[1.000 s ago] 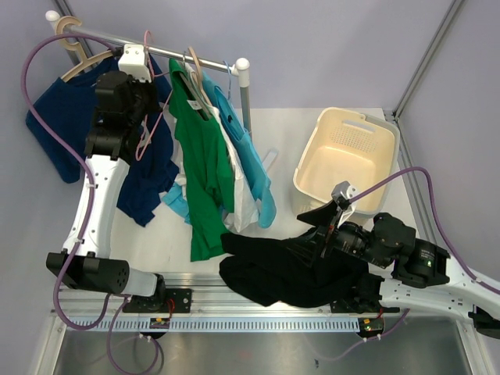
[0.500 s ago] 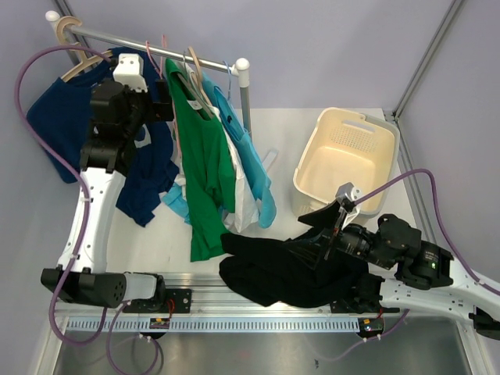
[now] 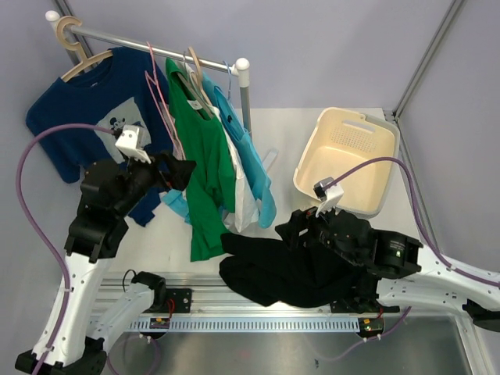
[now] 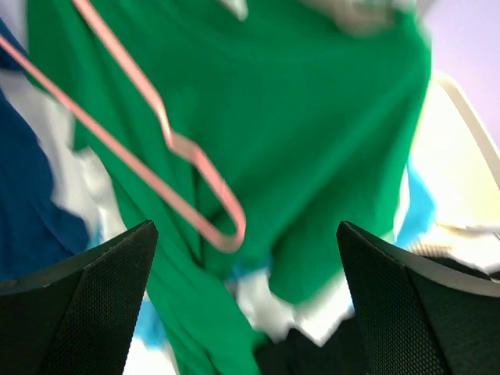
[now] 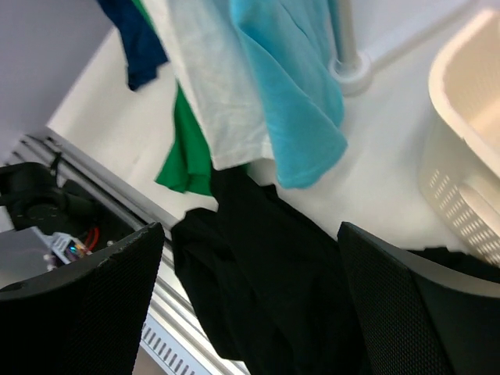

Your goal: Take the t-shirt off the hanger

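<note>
Next, my right gripper closes on the folds (image 3: 271, 261) (image 5: 269, 246) of the black t-shirt in front of the bottom edge of the light-blue shirt.
A black t-shirt (image 3: 269, 273) lies crumpled at the table's front edge, free of any hanger. An empty pink wire hanger (image 3: 160, 98) hangs on the rail (image 3: 156, 43) between a navy t-shirt (image 3: 74, 117) on a wooden hanger and a green t-shirt (image 3: 199, 156). My left gripper (image 3: 181, 173) is open and empty, in front of the navy and green shirts. In the left wrist view the pink hanger (image 4: 168, 156) hangs before the green t-shirt (image 4: 312, 117), its end between the open fingertips of the left gripper (image 4: 246, 312). My right gripper (image 5: 250, 312) hovers open above the black t-shirt (image 5: 273, 297).
White (image 3: 244, 195) and light-blue (image 3: 254, 156) shirts hang right of the green one, by the rack's upright post (image 3: 244, 98). A cream laundry basket (image 3: 348, 117) stands at the back right; its wall (image 5: 461, 156) shows in the right wrist view. A metal rail (image 3: 234, 322) runs along the near edge.
My left gripper opened and let go of the pink hanger, which stays on the rail. The left arm dropped down and back. The right arm swung slightly left over the black t-shirt.
</note>
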Robot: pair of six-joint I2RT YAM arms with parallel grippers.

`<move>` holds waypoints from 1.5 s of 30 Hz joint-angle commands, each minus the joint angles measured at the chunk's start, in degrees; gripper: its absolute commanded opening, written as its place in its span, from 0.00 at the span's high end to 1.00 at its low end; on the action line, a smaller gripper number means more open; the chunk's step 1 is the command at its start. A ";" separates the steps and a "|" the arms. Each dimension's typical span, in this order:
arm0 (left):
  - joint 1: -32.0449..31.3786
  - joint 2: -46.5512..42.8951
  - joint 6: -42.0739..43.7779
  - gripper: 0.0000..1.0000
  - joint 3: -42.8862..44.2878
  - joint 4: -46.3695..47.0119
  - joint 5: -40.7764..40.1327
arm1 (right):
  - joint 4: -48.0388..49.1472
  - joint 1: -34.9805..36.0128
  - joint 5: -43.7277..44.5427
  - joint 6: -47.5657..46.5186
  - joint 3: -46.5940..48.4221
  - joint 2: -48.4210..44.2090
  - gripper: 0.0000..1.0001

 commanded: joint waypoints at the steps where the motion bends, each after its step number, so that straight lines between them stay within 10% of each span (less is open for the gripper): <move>1: -1.98 -5.23 -4.21 0.01 -3.01 -1.23 1.21 | -4.56 0.14 6.91 8.06 1.82 0.95 0.01; 19: -4.09 -23.70 -7.38 0.01 -23.84 -2.82 11.93 | 5.88 0.14 6.93 19.23 -9.25 13.60 0.00; 41: -5.06 -27.74 -7.73 0.01 -26.22 -2.65 11.67 | 13.70 1.20 2.01 25.65 -16.20 33.38 0.01; 44: -5.15 -27.66 -7.73 0.01 -26.31 -2.65 11.58 | 17.31 1.63 0.50 24.86 -17.61 36.98 0.16; 45: -5.15 -27.57 -7.64 0.01 -26.31 -2.65 11.41 | 17.67 1.72 0.50 24.60 -17.52 38.12 0.38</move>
